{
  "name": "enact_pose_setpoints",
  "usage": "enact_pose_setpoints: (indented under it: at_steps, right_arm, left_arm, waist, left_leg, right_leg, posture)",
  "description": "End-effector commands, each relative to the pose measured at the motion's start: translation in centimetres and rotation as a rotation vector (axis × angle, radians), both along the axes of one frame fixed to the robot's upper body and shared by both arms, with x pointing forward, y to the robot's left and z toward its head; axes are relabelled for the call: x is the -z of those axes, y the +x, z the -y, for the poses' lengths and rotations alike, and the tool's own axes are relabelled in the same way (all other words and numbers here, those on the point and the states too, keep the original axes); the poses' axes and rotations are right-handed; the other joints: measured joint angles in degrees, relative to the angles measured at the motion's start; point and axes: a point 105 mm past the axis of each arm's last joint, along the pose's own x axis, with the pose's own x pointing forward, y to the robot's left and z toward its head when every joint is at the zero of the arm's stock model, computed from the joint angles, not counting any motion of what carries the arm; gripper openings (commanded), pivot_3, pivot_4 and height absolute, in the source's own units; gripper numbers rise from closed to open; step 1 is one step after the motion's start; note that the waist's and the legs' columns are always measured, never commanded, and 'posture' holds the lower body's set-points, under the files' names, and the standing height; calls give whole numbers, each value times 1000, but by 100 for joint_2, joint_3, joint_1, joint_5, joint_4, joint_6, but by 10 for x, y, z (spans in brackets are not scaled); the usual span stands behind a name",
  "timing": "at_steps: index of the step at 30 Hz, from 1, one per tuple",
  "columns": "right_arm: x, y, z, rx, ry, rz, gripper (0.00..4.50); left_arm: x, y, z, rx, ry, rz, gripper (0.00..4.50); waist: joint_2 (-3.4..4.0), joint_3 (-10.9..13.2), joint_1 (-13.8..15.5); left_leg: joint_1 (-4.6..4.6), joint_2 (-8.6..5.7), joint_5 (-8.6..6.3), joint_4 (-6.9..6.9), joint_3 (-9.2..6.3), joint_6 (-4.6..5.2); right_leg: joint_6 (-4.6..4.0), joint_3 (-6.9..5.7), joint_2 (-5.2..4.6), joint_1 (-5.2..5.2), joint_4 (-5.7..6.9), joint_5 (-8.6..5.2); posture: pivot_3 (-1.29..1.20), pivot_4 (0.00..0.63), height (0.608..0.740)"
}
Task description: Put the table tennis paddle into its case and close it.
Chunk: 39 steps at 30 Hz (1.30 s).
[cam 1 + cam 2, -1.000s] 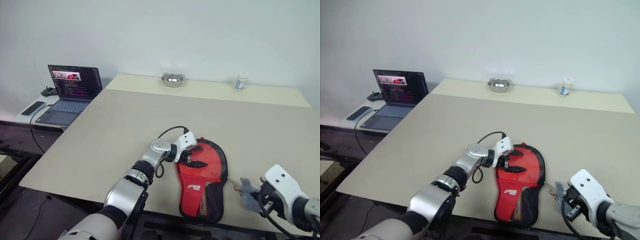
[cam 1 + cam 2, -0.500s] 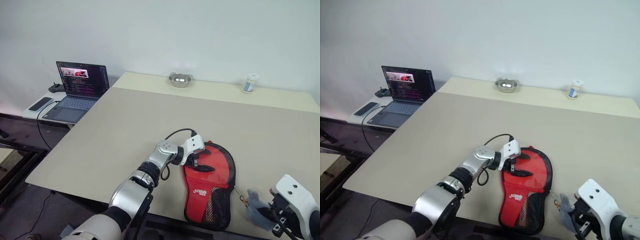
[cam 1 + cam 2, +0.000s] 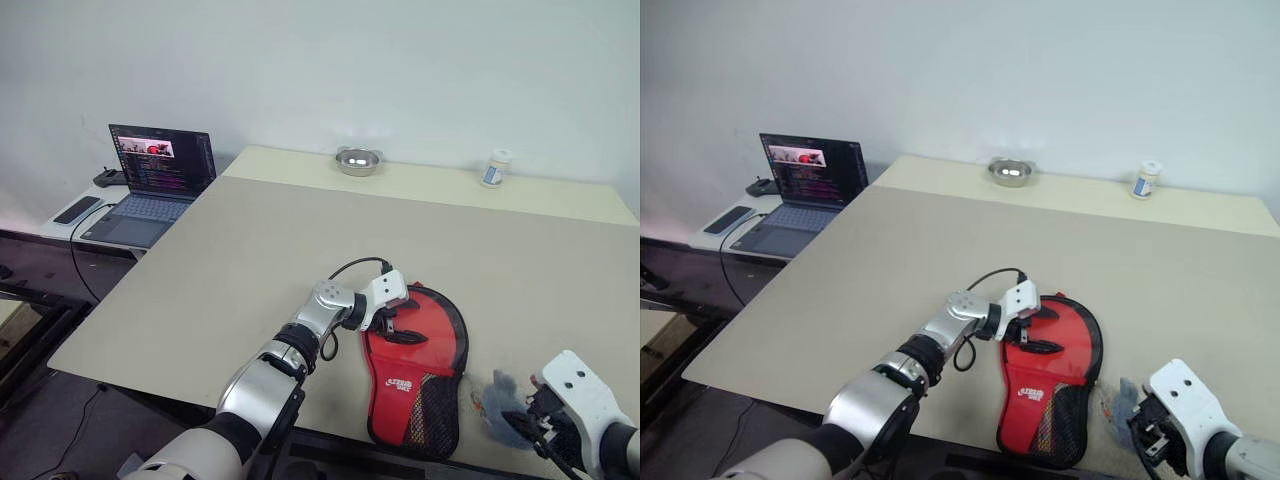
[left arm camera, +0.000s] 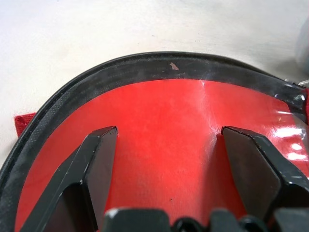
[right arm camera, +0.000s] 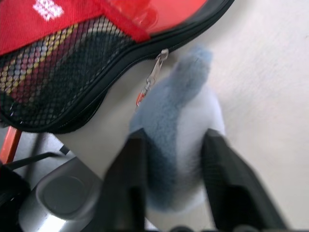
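The zip pull stands partway along the case's mesh side, so my right gripper will retake the blue-grey tuft point(image 5: 176, 123) and draw the zip to the narrow end.
The case point(image 3: 420, 370) lies flat on the table near the front edge, red face up, with black edging and black mesh at its narrow end. The paddle is hidden. My left gripper point(image 3: 395, 322) rests on the round end of the case, and its open fingers point(image 4: 96, 159) lie on the red face. Right of the narrow end, my right gripper point(image 3: 520, 425) points down at the table. Its fingers stand apart, one on each side of a blue-grey fluffy tuft point(image 5: 178, 121). The tuft lies beside the case's metal zip pull point(image 5: 153, 77).
An open laptop point(image 3: 155, 180) and a phone point(image 3: 72, 209) sit on a low side table to the left. A steel bowl point(image 3: 358, 160) and a small white jar point(image 3: 492, 168) stand at the table's far edge. The case's narrow end lies close to the front edge point(image 3: 330, 432).
The right gripper's fingers have spread apart around the fluffy tuft, which they pinched before. The camera shifted a little. The left gripper has stayed on the case.
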Motion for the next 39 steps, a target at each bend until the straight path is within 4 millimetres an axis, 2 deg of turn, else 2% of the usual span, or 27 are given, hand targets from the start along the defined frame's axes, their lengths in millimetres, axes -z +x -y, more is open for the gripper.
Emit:
enact_pose_setpoints:
  at_steps: [1, 10, 20, 25, 28, 30, 33, 36, 39]
  right_arm:
    - [2, 5, 5, 56, 15, 9, 2267]
    - [16, 13, 6, 136, 78, -27, 2267]
    - [27, 22, -9, 129, 166, -70, 2267]
    - [29, 25, -9, 124, 132, -60, 2267]
    - [29, 27, -6, 130, 103, -44, 1721]
    - [29, 27, -4, 132, 90, -36, 1081]
    - [25, 26, 0, 130, 65, -22, 367]
    - [23, 24, 2, 130, 57, -17, 199]
    - [17, 11, 0, 102, 56, -32, 198]
  left_arm:
    - [75, -34, -32, 7, 259, -202, 3755]
    - [73, -37, -28, 44, 245, -203, 3755]
    - [64, -43, -24, 108, 195, -231, 3755]
    - [65, -43, -24, 115, 202, -224, 3755]
    - [66, -46, -23, 133, 211, -222, 3755]
    - [68, -48, -23, 151, 223, -219, 3755]
    - [72, -51, -25, 170, 251, -203, 3755]
    - [74, -52, -25, 177, 265, -192, 3755]
    - [78, -55, -23, 190, 290, -186, 3755]
  waist:
    - [-5, -3, -5]
    - [-2, -12, -22]
    - [-2, -16, -65]
    - [-2, -16, -77]
    - [-2, -16, -78]
    - [-2, -16, -77]
    - [-2, -16, -77]
    - [-2, -17, -75]
    - [1, -19, -53]
  left_leg:
    - [0, 0, 0, 0, 0, 0]
    - [0, 0, 0, -1, -2, 0]
    - [-2, 0, -4, -7, -3, 3]
    - [-2, 0, -4, -7, -5, 4]
    - [-2, 0, -4, -7, -5, 4]
    - [-3, 0, -4, -7, -5, 3]
    - [-3, 0, -4, -7, -5, 3]
    - [-4, 0, -5, -7, -6, 3]
    - [-7, -3, -5, -7, -7, 3]
  right_leg:
    - [1, 0, 0, 0, 0, 0]
    - [-1, 1, -4, 0, 0, 1]
    - [-31, -2, -6, -3, -1, 10]
    - [-25, -2, -6, -3, -1, 7]
    - [-22, -3, -6, -3, -1, 5]
    - [-14, -3, -6, -3, -1, 0]
    - [-9, -3, -7, -3, -2, -2]
    - [-8, -4, -9, -3, -2, -3]
    - [-6, -8, -15, -3, -3, -4]
  posture:
    - [0, 150, 740]
    - [0, 150, 740]
    - [0, 150, 740]
    - [0, 150, 740]
    - [0, 150, 740]
    - [0, 150, 740]
    - [0, 150, 740]
    - [0, 150, 740]
    - [0, 150, 740]
